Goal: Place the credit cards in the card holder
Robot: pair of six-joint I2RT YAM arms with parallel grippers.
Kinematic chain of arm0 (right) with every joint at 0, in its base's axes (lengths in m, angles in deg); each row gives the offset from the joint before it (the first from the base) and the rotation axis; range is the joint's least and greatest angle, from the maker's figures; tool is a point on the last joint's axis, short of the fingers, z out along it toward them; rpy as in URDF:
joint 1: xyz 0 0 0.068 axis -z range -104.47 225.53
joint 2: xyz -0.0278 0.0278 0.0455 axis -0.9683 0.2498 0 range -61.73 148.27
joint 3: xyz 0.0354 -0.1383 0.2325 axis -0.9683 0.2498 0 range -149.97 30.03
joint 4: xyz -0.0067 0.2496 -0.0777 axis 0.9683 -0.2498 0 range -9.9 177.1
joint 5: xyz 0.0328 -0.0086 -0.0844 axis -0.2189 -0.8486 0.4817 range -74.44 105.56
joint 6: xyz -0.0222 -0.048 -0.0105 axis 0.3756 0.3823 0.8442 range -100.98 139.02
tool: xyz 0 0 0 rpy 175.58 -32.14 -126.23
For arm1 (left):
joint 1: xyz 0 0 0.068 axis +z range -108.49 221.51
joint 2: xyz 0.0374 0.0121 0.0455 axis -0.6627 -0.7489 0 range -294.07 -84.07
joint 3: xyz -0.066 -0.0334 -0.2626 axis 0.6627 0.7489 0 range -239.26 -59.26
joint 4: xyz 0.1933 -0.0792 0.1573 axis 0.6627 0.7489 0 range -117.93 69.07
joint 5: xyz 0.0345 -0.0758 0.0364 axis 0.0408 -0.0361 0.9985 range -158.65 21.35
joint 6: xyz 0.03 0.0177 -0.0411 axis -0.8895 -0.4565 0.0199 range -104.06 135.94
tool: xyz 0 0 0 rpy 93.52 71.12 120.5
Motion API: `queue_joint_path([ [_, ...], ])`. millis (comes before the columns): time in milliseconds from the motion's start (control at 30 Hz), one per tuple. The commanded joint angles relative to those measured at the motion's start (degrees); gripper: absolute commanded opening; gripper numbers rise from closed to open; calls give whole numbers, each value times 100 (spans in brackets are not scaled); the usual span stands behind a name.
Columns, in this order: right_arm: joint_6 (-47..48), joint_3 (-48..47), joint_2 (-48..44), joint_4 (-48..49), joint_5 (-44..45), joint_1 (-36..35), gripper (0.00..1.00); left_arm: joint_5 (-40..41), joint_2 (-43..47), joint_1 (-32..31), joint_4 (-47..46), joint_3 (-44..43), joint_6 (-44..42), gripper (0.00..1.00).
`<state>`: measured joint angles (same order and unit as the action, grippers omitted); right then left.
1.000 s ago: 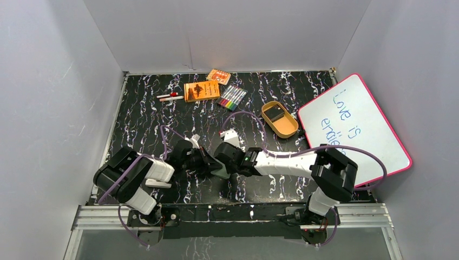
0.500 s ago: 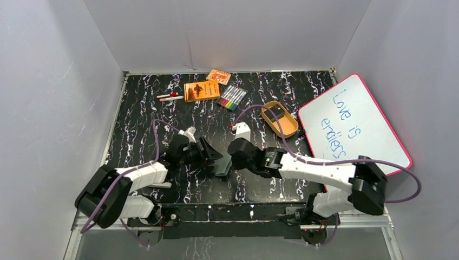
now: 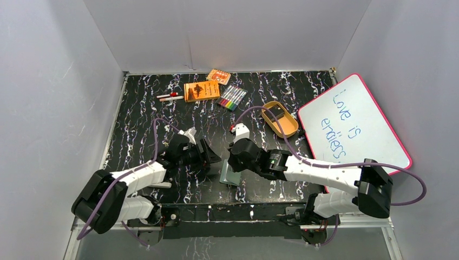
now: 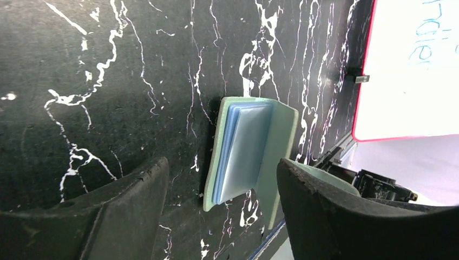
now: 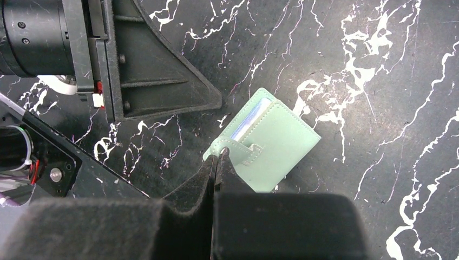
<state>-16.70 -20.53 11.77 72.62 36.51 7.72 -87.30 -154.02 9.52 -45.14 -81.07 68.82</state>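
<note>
My left gripper will pinch the back's edge (image 4: 211,183) while my right gripper opens the front, since the card holder's front is only partly open and its back lies loose.
The sage-green card holder (image 3: 231,176) rests on the black marbled table between the two arms. In the right wrist view my right gripper (image 5: 221,153) is shut on the snap tab of the card holder (image 5: 276,146). My left gripper (image 3: 211,157) stands open just left of it. In the left wrist view the card holder (image 4: 246,149) gapes slightly, its pale blue sleeves showing, beyond the open left gripper (image 4: 222,181), which touches nothing. One dark credit card (image 3: 277,112) lies in the tan oval tray (image 3: 287,131) at the back right.
A pink-framed whiteboard (image 3: 352,130) leans at the right. Two orange boxes (image 3: 201,90), a pack of markers (image 3: 231,97) and two pens (image 3: 169,97) lie along the back. The table's near edge rail (image 3: 233,208) runs just below the holder.
My left gripper has opened and let go of the card holder. The right gripper, still shut on the tab, has moved the holder slightly right and toward the near edge.
</note>
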Motion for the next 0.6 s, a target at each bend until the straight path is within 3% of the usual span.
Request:
queue_joint_path([
  [0,-5,114,-71,324,88,23,0,-415,-207,-7,-353,-9,-93,71],
  [200,-520,414,-339,-196,704,22,0,-585,-596,-124,-625,-29,-74,68],
  [567,-1809,703,-940,-2223,1528,23,0,-508,-1439,-327,-772,-246,-146,64],
])
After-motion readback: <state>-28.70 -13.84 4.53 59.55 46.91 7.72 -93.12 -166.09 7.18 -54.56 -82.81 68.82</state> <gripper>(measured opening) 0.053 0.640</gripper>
